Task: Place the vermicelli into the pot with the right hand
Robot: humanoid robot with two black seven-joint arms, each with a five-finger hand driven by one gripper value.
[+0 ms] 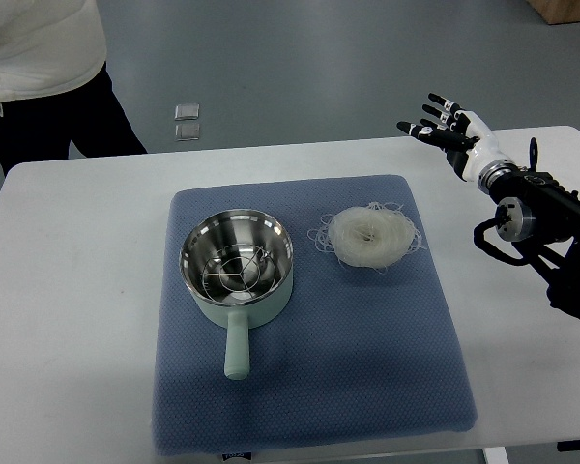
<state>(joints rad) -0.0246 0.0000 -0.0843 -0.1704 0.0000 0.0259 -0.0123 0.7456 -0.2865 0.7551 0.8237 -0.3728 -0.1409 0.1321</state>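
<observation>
The vermicelli nest's far half (383,223), on the side away from the pot, is the next place my right gripper will go to and close on.
A round nest of white vermicelli (371,237) lies on the blue mat (367,367), to the right of the pot. The pale green pot (238,266) has a steel inside with a wire rack in it, and its handle points toward the near edge. My right hand (443,124) hangs above the table's far right part, up and to the right of the vermicelli, apart from it. Its fingers are spread and hold nothing. The left arm is out of view.
The mat lies on a white table (68,290). A person in a white top and dark trousers (39,68) stands at the table's far left corner. Two small clear squares (187,123) lie on the floor beyond the table.
</observation>
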